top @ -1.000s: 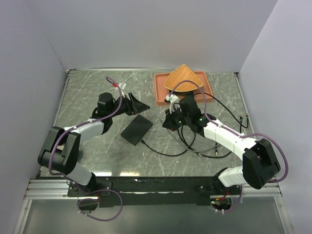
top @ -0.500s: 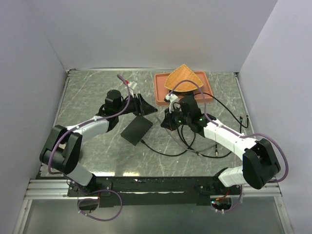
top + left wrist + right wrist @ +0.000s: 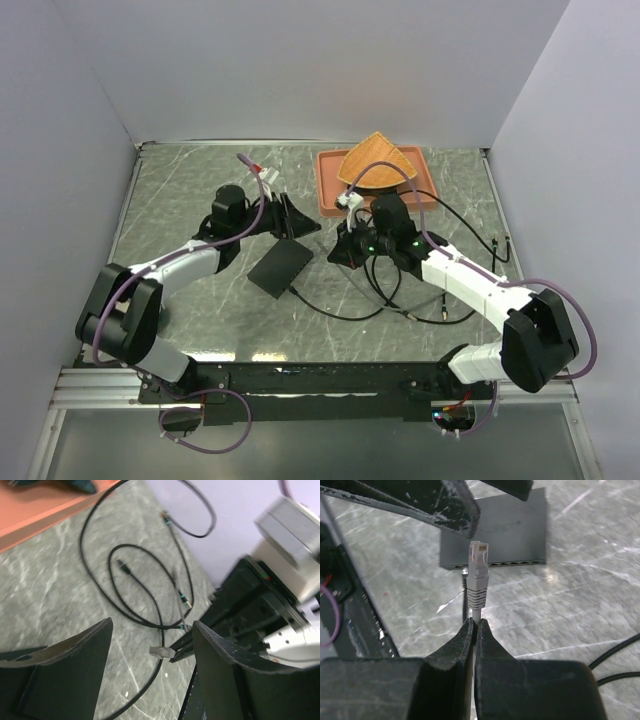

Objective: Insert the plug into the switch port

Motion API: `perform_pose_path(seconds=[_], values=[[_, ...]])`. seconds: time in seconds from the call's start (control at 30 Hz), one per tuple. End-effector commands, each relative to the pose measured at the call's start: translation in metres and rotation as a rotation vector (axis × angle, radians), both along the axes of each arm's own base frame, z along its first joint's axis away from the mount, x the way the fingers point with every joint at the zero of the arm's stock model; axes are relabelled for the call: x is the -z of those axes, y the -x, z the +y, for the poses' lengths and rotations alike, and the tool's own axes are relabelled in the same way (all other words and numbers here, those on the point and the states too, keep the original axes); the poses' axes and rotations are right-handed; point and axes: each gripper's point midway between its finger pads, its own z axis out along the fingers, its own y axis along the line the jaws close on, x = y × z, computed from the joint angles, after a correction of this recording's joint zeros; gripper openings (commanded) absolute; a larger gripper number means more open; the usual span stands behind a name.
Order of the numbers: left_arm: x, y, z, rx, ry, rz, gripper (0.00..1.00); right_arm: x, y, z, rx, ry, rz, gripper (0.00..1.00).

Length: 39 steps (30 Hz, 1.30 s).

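The grey cable is pinched behind the plug by my right gripper, so my left gripper needs to hold the plug while my right gripper takes the plug's ribbed sleeve (image 3: 477, 598).
My right gripper (image 3: 474, 622) is shut on the grey cable just behind the plug (image 3: 478, 565). The plug points at the row of sockets, the switch port (image 3: 495, 564), on the near long edge of the flat black box (image 3: 500, 527). A gap of air separates plug and box, with the plug held high above the table. From above, the box (image 3: 280, 265) lies between the arms, with the right gripper (image 3: 338, 256) to its right. My left gripper (image 3: 300, 228) hovers open just behind the box. In its own view the left gripper (image 3: 152, 625) frames the plug (image 3: 161, 652) without touching it.
A terracotta tray (image 3: 328, 195) stands at the back right with an orange wedge-shaped piece (image 3: 375, 160) resting on it. Loops of black cable (image 3: 370, 300) with loose connectors lie on the marble top right of the box. White walls close in the sides and back.
The left gripper has moved a little to the right, closer to the right gripper, and has narrowed slightly. The right gripper has risen slightly with the plug.
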Motion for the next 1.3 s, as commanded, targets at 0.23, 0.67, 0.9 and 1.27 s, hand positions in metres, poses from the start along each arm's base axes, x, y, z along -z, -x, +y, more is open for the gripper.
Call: perform_pose_path(seconds=[0.23,0.67,0.9,1.27], values=[[-0.059,0.051,-0.005,0.195,0.123,-0.31,0.7,-0.075,0.018,0.005,-0.177,-0.173,-0.117,0.0],[-0.067,0.06,-0.021,0.235,0.124,-0.33,0.17,-0.083,0.02,0.006,-0.188,-0.2,-0.112,0.0],[-0.068,0.044,-0.028,0.151,0.097,-0.246,0.01,-0.091,0.002,-0.008,-0.024,-0.17,-0.153,0.47],[-0.082,0.022,-0.026,-0.01,0.071,-0.129,0.01,-0.119,-0.027,-0.012,0.172,-0.133,-0.291,0.79]])
